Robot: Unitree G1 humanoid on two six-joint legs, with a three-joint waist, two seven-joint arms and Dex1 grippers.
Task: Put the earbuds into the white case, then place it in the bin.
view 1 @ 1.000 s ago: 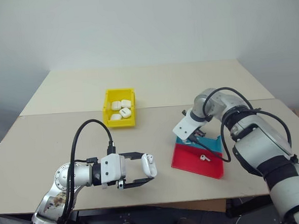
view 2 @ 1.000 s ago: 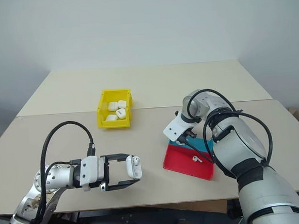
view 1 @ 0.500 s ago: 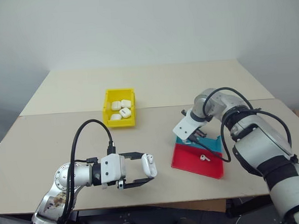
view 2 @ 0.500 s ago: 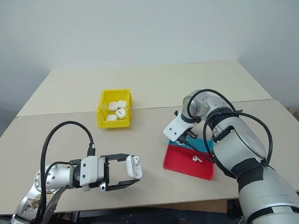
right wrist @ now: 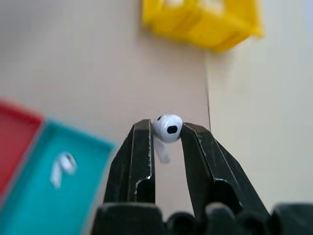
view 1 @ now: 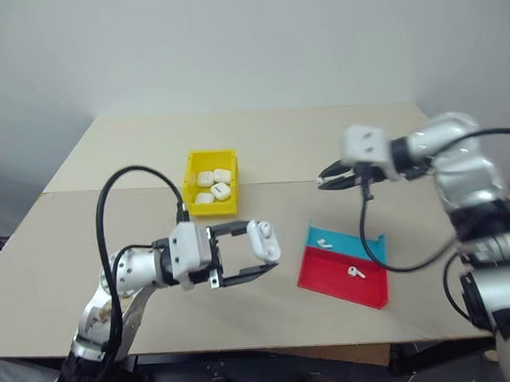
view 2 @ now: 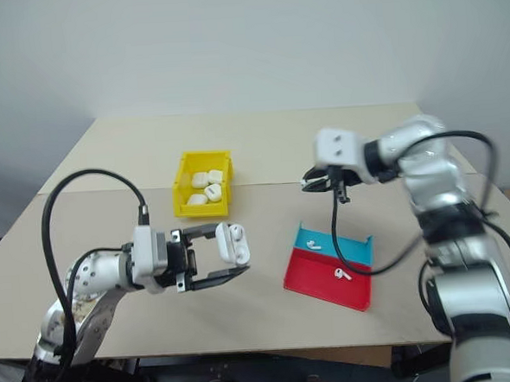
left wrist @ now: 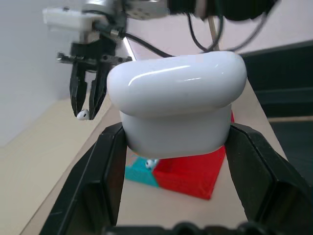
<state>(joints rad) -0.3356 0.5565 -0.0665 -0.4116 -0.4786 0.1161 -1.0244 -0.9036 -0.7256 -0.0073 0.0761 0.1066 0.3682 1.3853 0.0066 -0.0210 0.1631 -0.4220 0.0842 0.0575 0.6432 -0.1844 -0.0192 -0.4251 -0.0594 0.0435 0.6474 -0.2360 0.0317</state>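
Note:
Next, my right gripper releases the earbud in the white case, over the blue back corner of the tray [view 1: 308, 220].
My left gripper [view 1: 262, 247] is shut on the white case [view 1: 264, 239] and holds it above the table, left of the tray. Up close, the case [left wrist: 176, 100] sits between both black fingers. My right gripper [view 1: 327, 180] hovers above the table behind the tray, shut on one of the earbuds [right wrist: 167, 128] by its head, stem hanging down. From the left wrist, the same earbud [left wrist: 82, 115] shows at the right gripper's tips. Two more earbuds lie in the tray, one [view 1: 321, 241] in the blue part and one [view 1: 356, 272] in the red. The yellow bin [view 1: 208, 209] stands behind the left gripper.
The flat red and blue tray [view 1: 330, 278] lies at the front right of the table. Several white cases [view 1: 213, 183] lie inside the bin. A black cable hangs from my right arm down over the tray. A seam crosses the table under the bin.
My right gripper has lifted off the tray with an earbud and rolled to point left. The left gripper has raised the case a little. The whole view has shifted slightly.

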